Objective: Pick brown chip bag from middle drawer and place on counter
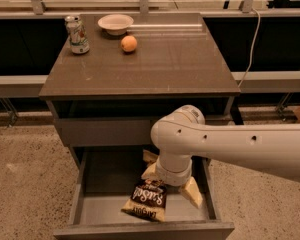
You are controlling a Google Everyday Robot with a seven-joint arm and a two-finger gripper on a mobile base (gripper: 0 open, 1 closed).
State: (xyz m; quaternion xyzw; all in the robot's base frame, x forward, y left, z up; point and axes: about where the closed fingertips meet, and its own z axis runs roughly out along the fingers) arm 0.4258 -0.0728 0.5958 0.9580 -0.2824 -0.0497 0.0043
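Observation:
The middle of the brown chip bag [143, 191], close to its long edge away from the white arm, will be gripped by my gripper.
The brown chip bag [146, 200] lies flat on the floor of the open middle drawer [92, 176], near its front. My gripper [171, 182] hangs from the white arm [240, 146] that reaches in from the right. It is low inside the drawer, right over the bag's rear end. Its tan fingers [192, 192] stand apart, one on each side of the wrist, and they hold nothing. The wrist hides the bag's top edge. The counter [155, 64] forms the cabinet's top above the drawer.
A soda can [77, 34], a white bowl [115, 23] and an orange fruit [129, 43] stand at the counter's back left. A shut drawer front [105, 132] sits just above the open drawer. Pale speckled floor [25, 184] surrounds the cabinet.

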